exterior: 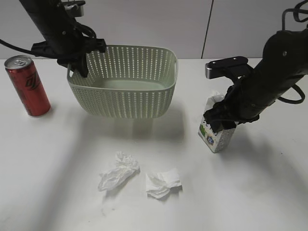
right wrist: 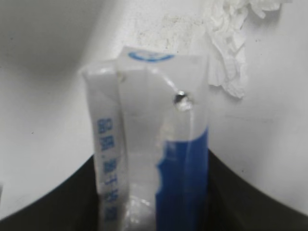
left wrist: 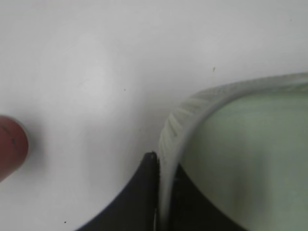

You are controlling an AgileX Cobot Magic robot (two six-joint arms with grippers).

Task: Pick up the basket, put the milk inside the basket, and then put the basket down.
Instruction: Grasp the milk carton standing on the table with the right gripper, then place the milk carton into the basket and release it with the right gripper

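Note:
The milk carton, now held slightly tilted beside the basket, will be let go by my right gripper inside the pale green basket point(exterior: 147, 84), toward the end opposite my left gripper.
The pale green basket point(exterior: 126, 86) is upright, its left end held. My left gripper point(exterior: 77, 65) is shut on the basket's left rim; in the left wrist view the rim point(left wrist: 179, 126) runs between the two black fingers point(left wrist: 163, 192). The milk carton point(exterior: 216, 132) stands at the right, tilted slightly. My right gripper point(exterior: 226, 118) is shut on its upper part. In the right wrist view the carton point(right wrist: 149, 144) fills the gap between the fingers point(right wrist: 151, 211), blue lettering on its side.
A red soda can point(exterior: 27, 86) stands at the far left, also seen blurred in the left wrist view point(left wrist: 10, 147). Two crumpled white tissues point(exterior: 118, 172) point(exterior: 163, 183) lie at the front centre; a third, behind the carton, shows in the right wrist view point(right wrist: 231, 43).

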